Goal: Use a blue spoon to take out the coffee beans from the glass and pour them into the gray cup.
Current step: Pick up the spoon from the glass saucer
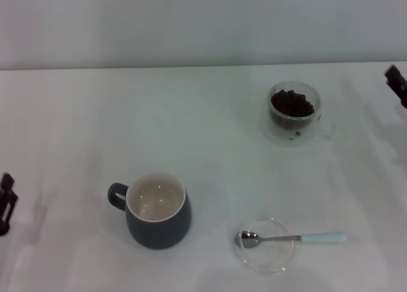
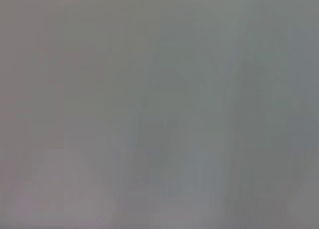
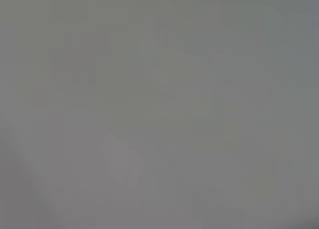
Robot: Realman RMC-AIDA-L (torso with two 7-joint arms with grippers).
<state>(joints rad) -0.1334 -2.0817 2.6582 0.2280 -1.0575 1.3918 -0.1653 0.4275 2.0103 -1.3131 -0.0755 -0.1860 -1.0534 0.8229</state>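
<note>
The blue spoon's handle (image 1: 325, 238) sticks out past the flat clear dish, and my right gripper should go there next and close on it.
In the head view the gray cup (image 1: 158, 214) stands at the front left of the table, cream inside showing, handle turned left. The glass (image 1: 292, 112) stands at the back right and holds the dark coffee beans (image 1: 292, 104). The blue spoon (image 1: 292, 238) lies with its metal bowl on a flat clear dish (image 1: 266, 259), pale handle pointing right. My left gripper (image 1: 6, 203) sits at the far left edge, well away from the cup. My right gripper (image 1: 397, 81) peeks in at the far right edge, beside the glass. Both wrist views show only plain grey.
The white table (image 1: 203, 152) runs back to a pale wall. The flat clear dish sits at the front right, between the cup and the table's right side. Open table surface lies between the cup and the glass.
</note>
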